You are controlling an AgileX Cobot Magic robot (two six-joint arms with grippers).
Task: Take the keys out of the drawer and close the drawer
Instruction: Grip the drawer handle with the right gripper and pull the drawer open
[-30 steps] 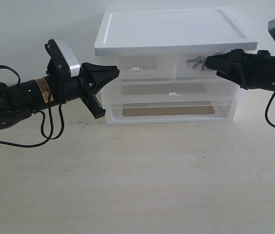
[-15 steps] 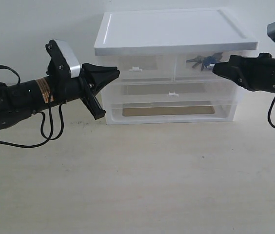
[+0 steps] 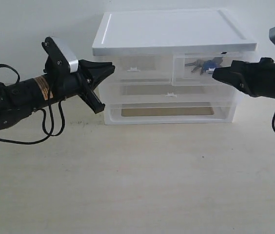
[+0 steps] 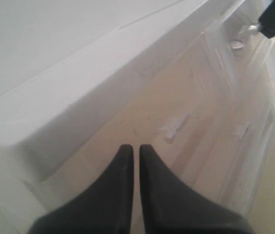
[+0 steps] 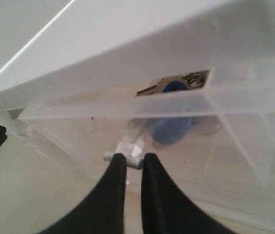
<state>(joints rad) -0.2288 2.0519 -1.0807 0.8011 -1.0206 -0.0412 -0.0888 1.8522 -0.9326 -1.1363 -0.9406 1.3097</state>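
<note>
I need to release the drawer's white tab handle farther out (image 3: 221,102) with my right gripper, in front of the cabinet, above the pale tabletop. The drawer now stands pulled partly out.
The drawer (image 3: 196,78), the right-hand small one of the white cabinet (image 3: 171,29), stands pulled partly out. My right gripper (image 3: 214,73) is shut on its white tab handle (image 5: 130,152). The keys (image 3: 203,63) lie inside; their blue fob (image 5: 171,129) shows blurred through the drawer front (image 5: 225,146), with grey metal in the gap above it. My left gripper (image 3: 112,66) is shut and empty, its tips (image 4: 135,147) against the cabinet's upper left front corner, beside the twin drawer (image 3: 137,73).
Below the pair sits the wider full-width drawer (image 3: 169,90), closed, with another clear drawer (image 3: 169,111) under it. The cabinet stands against a white wall on a pale tabletop (image 3: 142,180). The twin drawer's tab (image 4: 175,127) shows in the left wrist view.
The right gripper drew slightly to the front with the tab handle, and the right-hand drawer slid out a little. The left gripper rose slightly against the cabinet corner.
</note>
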